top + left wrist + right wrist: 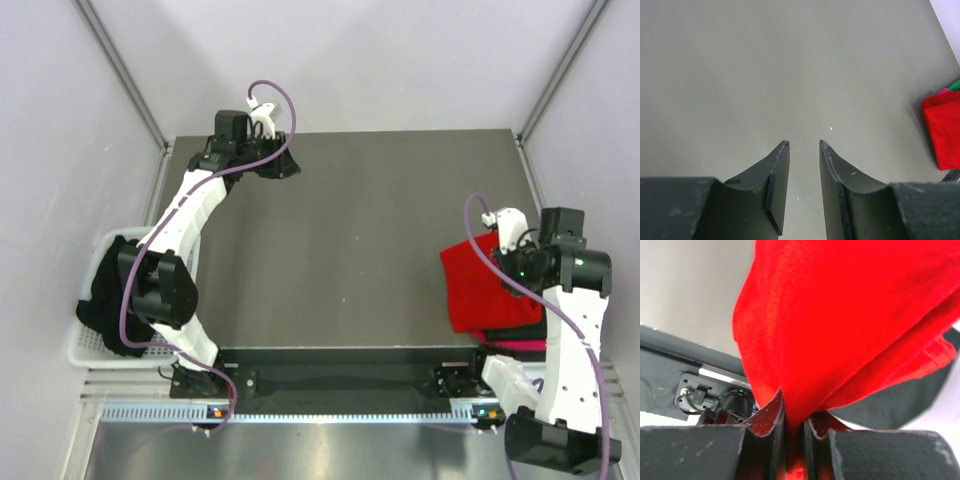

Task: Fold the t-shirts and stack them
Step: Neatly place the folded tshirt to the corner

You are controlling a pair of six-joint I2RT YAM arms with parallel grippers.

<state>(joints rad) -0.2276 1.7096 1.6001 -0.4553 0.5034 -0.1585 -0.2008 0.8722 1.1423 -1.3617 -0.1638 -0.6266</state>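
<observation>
Next, I let go of the red t-shirt with my right gripper, flat on top of the pinkish-red t-shirt [525, 290], at the table's near corner.
A folded bright red t-shirt [480, 290] is at the table's right edge, on top of a pinkish-red t-shirt [516, 344]. My right gripper [499, 262] is shut on a fold of the red t-shirt [840, 315]; in the right wrist view the cloth is pinched between the jaws of that gripper [794, 412] and fans out above them. Black t-shirts [105, 300] are heaped in the basket on the left. My left gripper [280, 168] hovers over the table's far left corner. It is the open gripper [804, 144] in the left wrist view, with only bare table between its fingers.
A white mesh basket [85, 350] stands off the table's left edge beside the left arm. In the left wrist view the red t-shirt [942, 125] shows at the far right, with a green scrap [955, 85] behind it. The dark table [360, 250] spans the middle.
</observation>
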